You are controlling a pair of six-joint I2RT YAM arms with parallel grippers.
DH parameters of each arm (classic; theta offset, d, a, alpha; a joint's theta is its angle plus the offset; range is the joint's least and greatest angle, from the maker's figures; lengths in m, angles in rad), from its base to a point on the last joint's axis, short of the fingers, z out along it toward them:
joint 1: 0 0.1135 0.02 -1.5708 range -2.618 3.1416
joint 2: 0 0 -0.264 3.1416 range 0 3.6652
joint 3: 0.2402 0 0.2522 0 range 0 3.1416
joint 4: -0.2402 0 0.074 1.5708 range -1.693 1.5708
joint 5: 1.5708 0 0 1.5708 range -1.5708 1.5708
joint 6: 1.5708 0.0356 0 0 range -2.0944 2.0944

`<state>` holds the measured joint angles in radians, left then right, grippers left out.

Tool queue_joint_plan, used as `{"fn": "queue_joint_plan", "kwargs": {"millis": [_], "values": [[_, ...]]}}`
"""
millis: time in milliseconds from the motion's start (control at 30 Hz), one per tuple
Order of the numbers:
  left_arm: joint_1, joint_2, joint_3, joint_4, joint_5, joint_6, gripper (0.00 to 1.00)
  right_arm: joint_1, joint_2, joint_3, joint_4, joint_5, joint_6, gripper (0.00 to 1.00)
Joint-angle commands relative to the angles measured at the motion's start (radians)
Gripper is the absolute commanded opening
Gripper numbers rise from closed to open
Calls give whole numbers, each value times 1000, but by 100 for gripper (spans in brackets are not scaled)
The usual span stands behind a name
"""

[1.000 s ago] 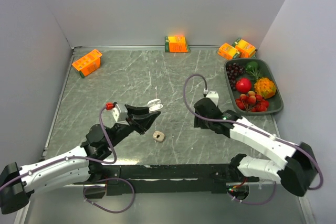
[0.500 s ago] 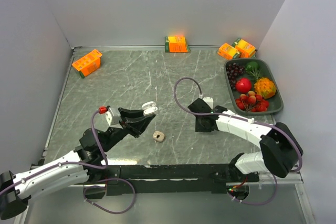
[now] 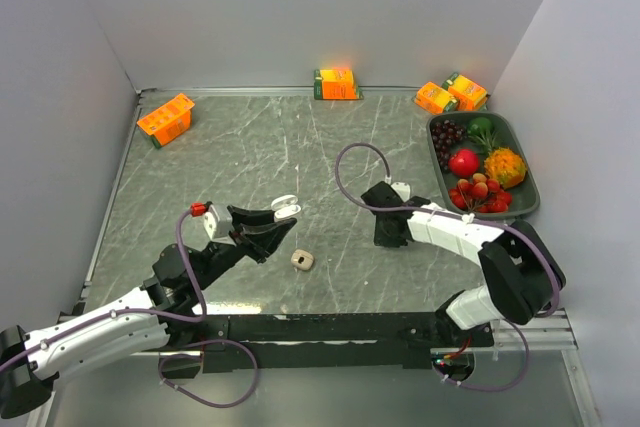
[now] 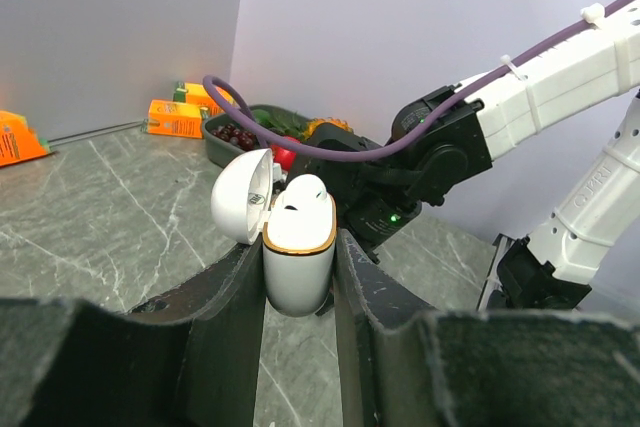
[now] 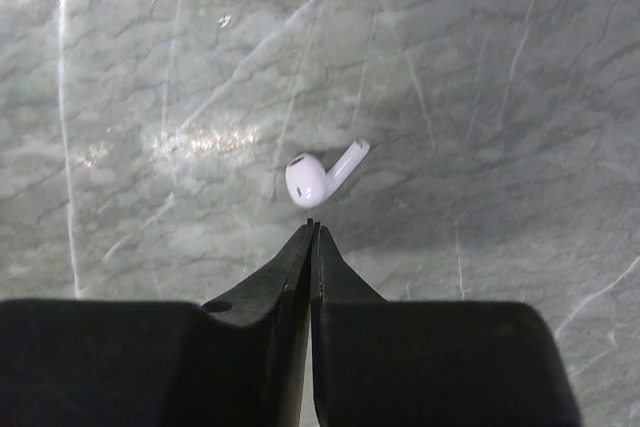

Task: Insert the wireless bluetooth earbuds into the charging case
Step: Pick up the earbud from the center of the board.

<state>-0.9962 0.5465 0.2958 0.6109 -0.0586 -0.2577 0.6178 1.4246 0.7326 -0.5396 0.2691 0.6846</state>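
Observation:
The earbud lies just beyond the shut fingers of the robot's right gripper, so they should open and close around the earbud's round head (image 5: 305,181), leaving its stem free.
My left gripper (image 4: 298,282) is shut on the white charging case (image 4: 298,257) and holds it upright above the table. The case's lid (image 4: 242,197) is flipped open to the left, and a white rounded bud top (image 4: 300,193) shows in its mouth. In the top view the case (image 3: 285,206) sits at the tip of the left gripper (image 3: 278,219). One of the earbuds (image 5: 318,175), white and stemmed, lies on the marble just beyond my right gripper (image 5: 312,225). That gripper is shut with nothing between its tips. It points down at the table (image 3: 391,238), right of centre.
A small beige rounded object (image 3: 302,260) lies on the table between the arms. Orange cartons stand at the back left (image 3: 166,118), back centre (image 3: 337,83) and back right (image 3: 450,94). A dark tray (image 3: 530,192) of fruit sits at the right edge.
My right gripper has closed from partly open to shut and its wrist has shifted slightly. The left arm drew back a little with the case, then held still.

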Motion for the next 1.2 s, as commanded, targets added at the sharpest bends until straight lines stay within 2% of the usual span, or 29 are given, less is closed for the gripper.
{"fn": "queue_joint_plan", "kwargs": {"millis": [0, 433, 767, 867, 933, 1033, 1067, 1167], "values": [[-4, 1, 3, 23, -15, -15, 1, -32, 43, 21, 44, 22, -13, 7], [-4, 13, 5, 16, -33, -14, 1, -127, 206, 201, 63, 10, -85, 3], [-5, 35, 5, 32, -35, -11, 1, -188, 240, 294, 70, -2, -134, 5], [-4, 44, 11, 35, -26, -12, 1, -188, 209, 309, 70, -14, -145, 10], [-4, 44, 12, 33, -21, -12, 1, -185, 177, 295, 76, -34, -149, 18], [-4, 32, 8, 30, -24, -14, 1, -179, 106, 249, 76, -42, -151, 37], [-5, 27, 6, 29, -24, -15, 1, -179, 77, 223, 76, -41, -152, 47], [-4, 18, 3, 23, -21, -18, 1, -178, 53, 180, 69, -22, -166, 55]]}}
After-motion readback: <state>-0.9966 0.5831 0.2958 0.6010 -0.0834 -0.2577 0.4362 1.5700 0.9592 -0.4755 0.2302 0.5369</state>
